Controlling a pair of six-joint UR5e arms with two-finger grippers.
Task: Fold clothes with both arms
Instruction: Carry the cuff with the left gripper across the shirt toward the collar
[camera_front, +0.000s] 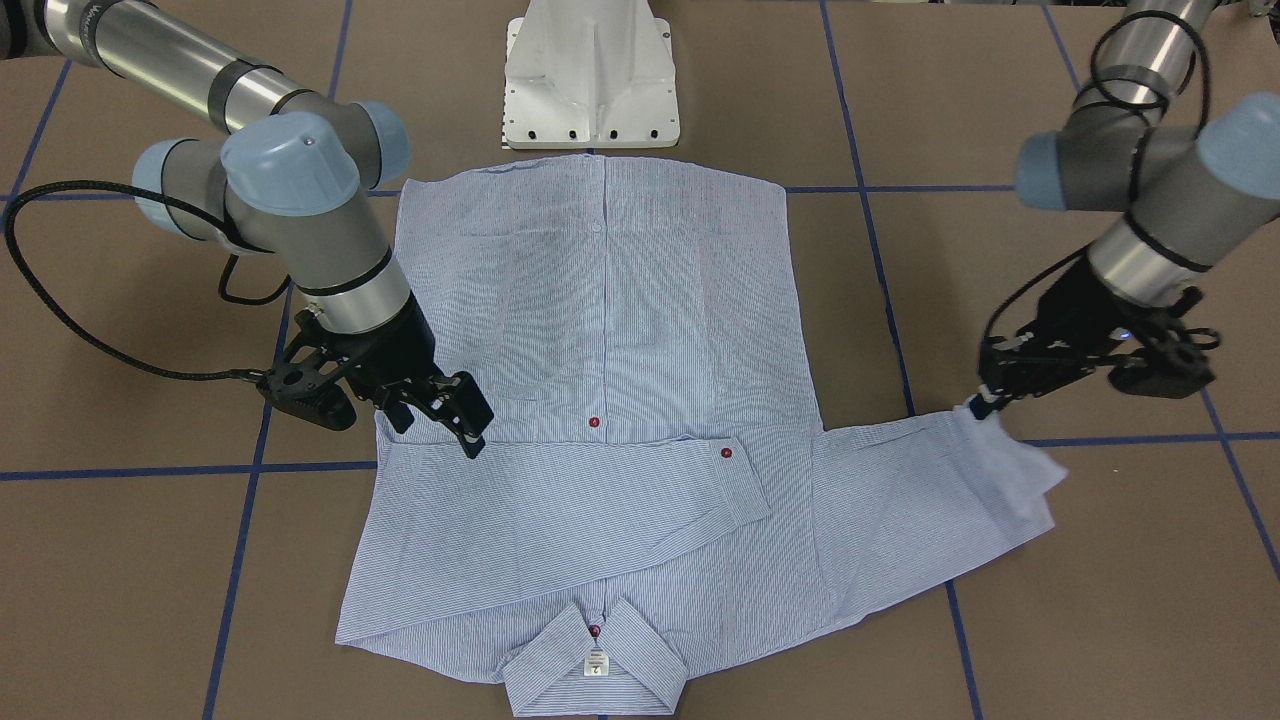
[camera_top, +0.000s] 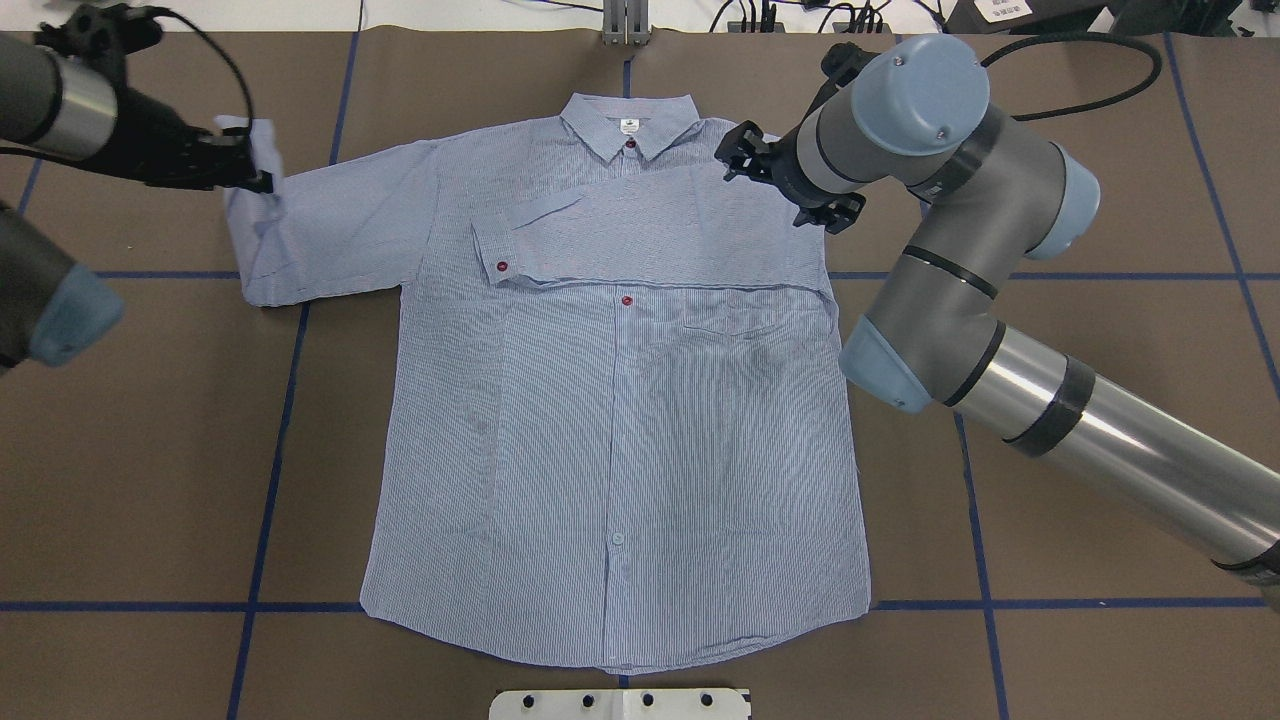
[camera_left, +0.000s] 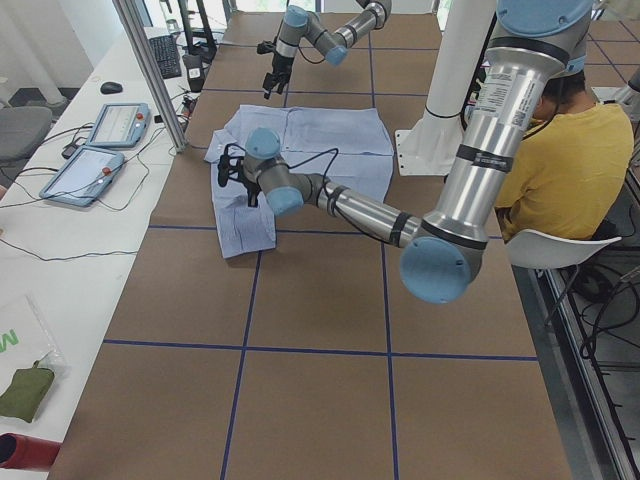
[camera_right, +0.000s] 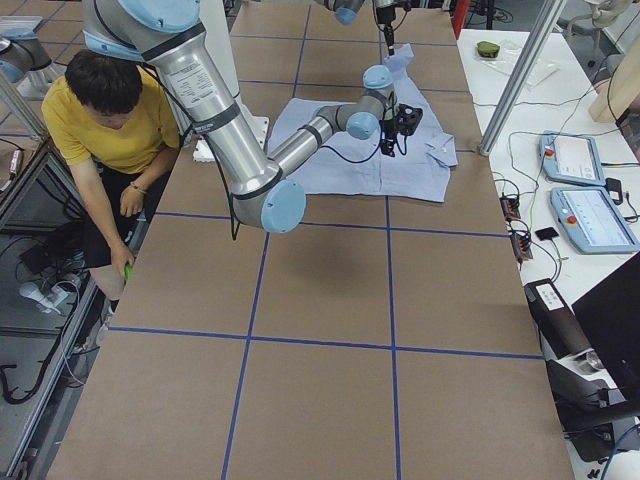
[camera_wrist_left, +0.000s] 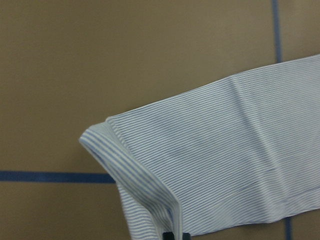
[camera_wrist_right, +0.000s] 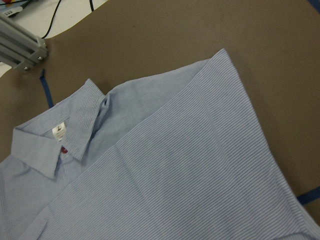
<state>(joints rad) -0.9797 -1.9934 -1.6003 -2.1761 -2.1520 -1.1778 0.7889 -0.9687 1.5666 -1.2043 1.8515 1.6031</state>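
Note:
Next, I let go of the cuff with my left gripper across the chest, on the folded sleeve (camera_front: 463, 444) under my right gripper's fingers. The cuff is now held slightly raised.
The striped shirt (camera_top: 620, 430) lies flat and face up on the brown table, its collar (camera_top: 628, 125) on the far side from my base. One sleeve is folded across the chest, with its cuff (camera_top: 497, 258) near the opposite armpit. The other sleeve (camera_top: 330, 230) stretches out sideways. My left gripper (camera_top: 252, 165) is shut on that sleeve's cuff (camera_front: 1010, 455) and holds the cuff end slightly raised. The left wrist view shows the curled cuff (camera_wrist_left: 125, 160). My right gripper (camera_front: 440, 420) is open and empty just above the folded shoulder (camera_wrist_right: 200, 165).
My white pedestal base (camera_front: 590, 80) stands at the shirt's hem side. Blue tape lines (camera_top: 290, 420) cross the table. A seated person in yellow (camera_right: 105, 125) is beside the base. Control pendants (camera_left: 100, 140) lie on a side table.

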